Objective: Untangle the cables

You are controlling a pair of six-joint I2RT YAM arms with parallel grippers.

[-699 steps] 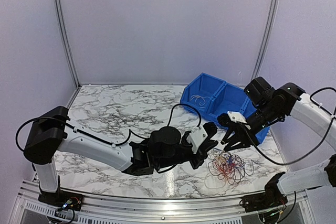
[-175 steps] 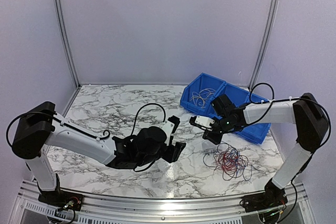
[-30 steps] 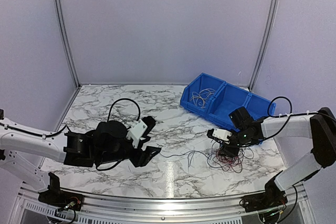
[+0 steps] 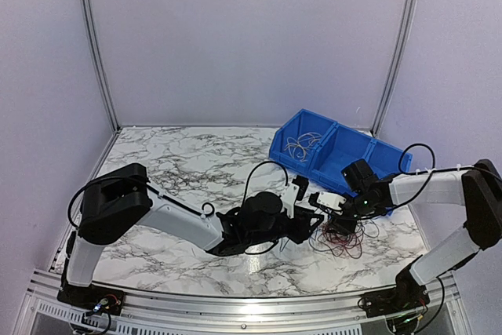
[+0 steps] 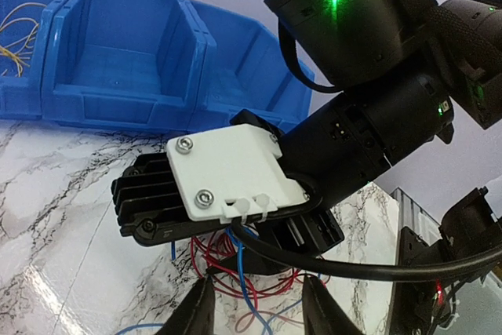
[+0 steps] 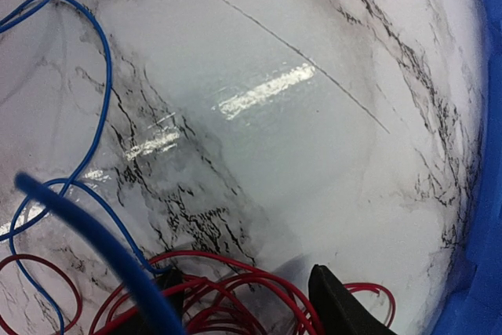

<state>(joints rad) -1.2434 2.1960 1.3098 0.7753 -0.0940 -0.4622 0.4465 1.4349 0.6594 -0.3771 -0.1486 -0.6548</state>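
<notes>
The blue wire is running through the red loops under my right gripper, so my left gripper needs to grab the blue wire alone (image 5: 246,288) and pull it free.
The cables (image 4: 351,241) lie as a loose red and blue bunch on the marble table, front right. My right gripper (image 4: 339,223) points down into the bunch. In the right wrist view its jaws (image 6: 247,311) stand apart over red loops (image 6: 235,284), and a blue wire (image 6: 94,115) curls to the left. My left gripper (image 4: 314,222) is right beside it, on its left. In the left wrist view it (image 5: 255,315) is open, a blue wire (image 5: 241,280) and red strands running between its fingertips (image 5: 318,311), just under the right gripper's white plate (image 5: 231,170).
A row of blue bins (image 4: 337,154) stands at the back right behind the bunch; its left compartment holds pale tan wires (image 4: 300,145), which also show at the left wrist view's top left (image 5: 16,25). A blue bin wall (image 6: 486,194) fills the right wrist view's right edge.
My left arm has swung right from the table's middle to the bunch, beside the right gripper, and its jaws have narrowed. The right arm has moved down to the bunch.
</notes>
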